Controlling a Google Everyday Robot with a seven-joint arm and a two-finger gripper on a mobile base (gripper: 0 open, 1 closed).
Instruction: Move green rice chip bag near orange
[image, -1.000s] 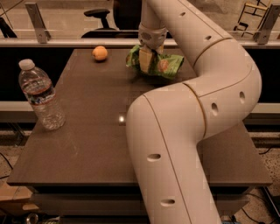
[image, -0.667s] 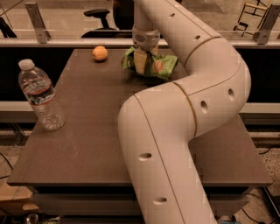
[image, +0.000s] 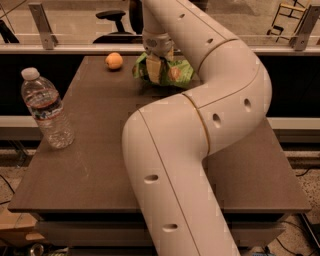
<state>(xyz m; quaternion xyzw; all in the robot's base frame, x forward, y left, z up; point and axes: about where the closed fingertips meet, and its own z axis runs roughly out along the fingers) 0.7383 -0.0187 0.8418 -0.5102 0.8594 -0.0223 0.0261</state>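
Next, my gripper sets the green rice chip bag, now held at the table's far middle, down on the brown table's far end (image: 158, 74), next to the orange, and lets it go.
The green rice chip bag (image: 176, 74) is a crinkled light-green pouch at the far middle of the brown table (image: 85, 155). My gripper (image: 157, 70) comes down from above and is shut on the bag's left part, holding it at the table surface. The arm's wrist hides the bag's top edge. The orange (image: 114, 60) is a small round fruit on the table's far left, a short gap to the left of the bag.
A clear water bottle (image: 47, 111) with a white cap stands upright at the table's left edge. My large white arm (image: 200, 150) crosses the table's middle and right. A metal rail (image: 60, 48) and an office chair (image: 111, 15) lie beyond the far edge.
My gripper has moved left with the bag in it, so the bag now lies closer to the orange. The orange and the bottle have not moved.
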